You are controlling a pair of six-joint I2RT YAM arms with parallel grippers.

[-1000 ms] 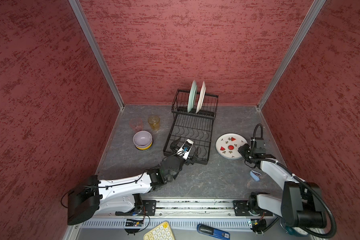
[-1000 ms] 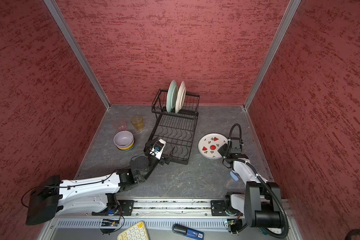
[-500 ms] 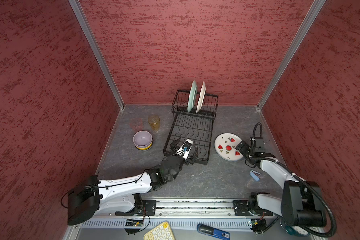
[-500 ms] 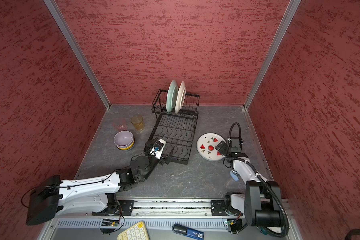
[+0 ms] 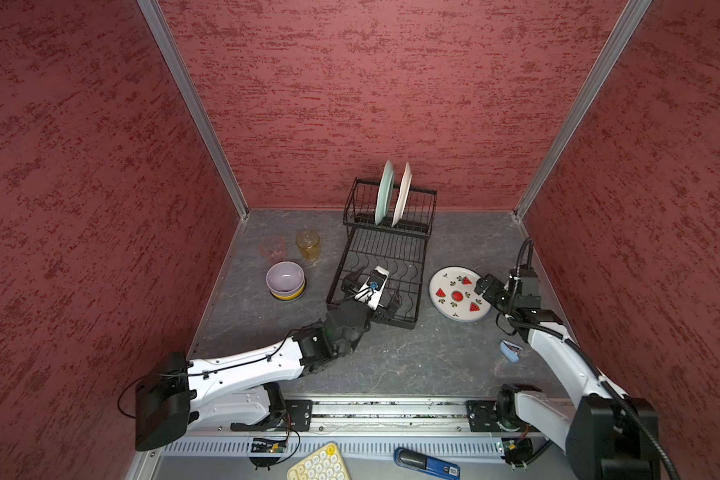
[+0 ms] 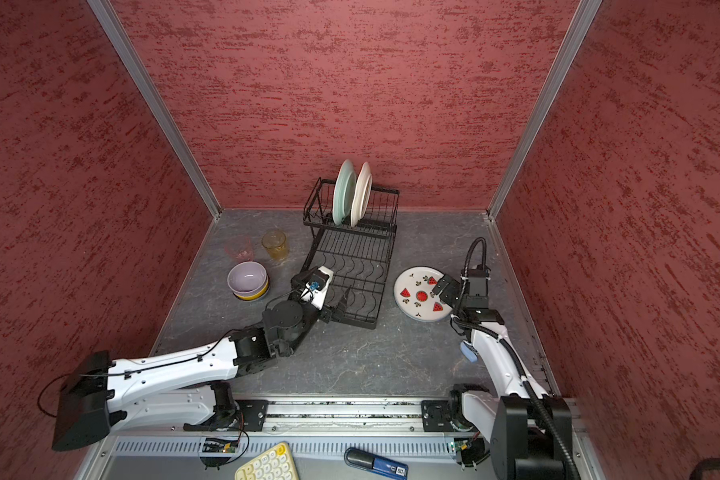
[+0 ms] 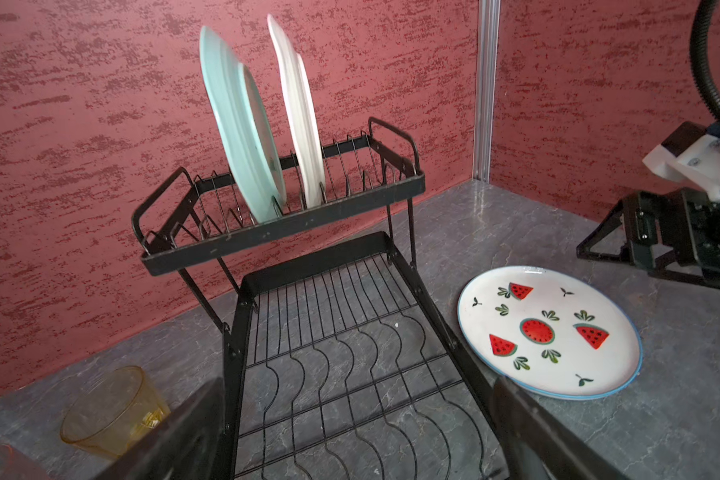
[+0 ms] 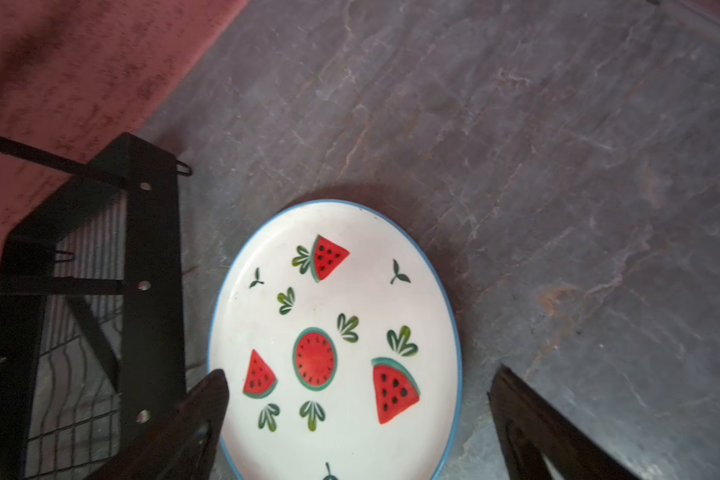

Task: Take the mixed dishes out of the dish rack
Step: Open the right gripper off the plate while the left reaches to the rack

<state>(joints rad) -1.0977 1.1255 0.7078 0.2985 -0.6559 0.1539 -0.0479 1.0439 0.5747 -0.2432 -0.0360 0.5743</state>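
Observation:
Next, the left gripper goes to the pale green plate in the rack's raised basket and closes on the plate's near edge (image 5: 379, 211) (image 7: 252, 190).
The black wire dish rack (image 5: 385, 266) (image 6: 352, 266) (image 7: 292, 232) stands at mid-table. Upright in its raised basket are a pale green plate (image 5: 385, 193) (image 7: 242, 124) and a cream plate (image 5: 403, 195) (image 7: 300, 116). Its low tray is bare. My left gripper (image 5: 379, 280) (image 7: 358, 436) hangs open over the tray's near end. The watermelon plate (image 5: 458, 293) (image 8: 333, 332) lies flat on the table right of the rack. My right gripper (image 5: 485, 289) (image 8: 360, 380) is open by that plate's right edge, holding nothing.
Left of the rack a lilac bowl (image 5: 285, 276) sits nested in a yellow bowl (image 5: 287, 294). Behind them stand an amber tumbler (image 5: 307, 244) and a pink tumbler (image 5: 273, 248). A small blue object (image 5: 509, 350) lies by my right arm. Red walls enclose three sides.
My right gripper has opened and let go of the watermelon plate, which now lies flat, nudged slightly left. The left arm has moved slightly forward.

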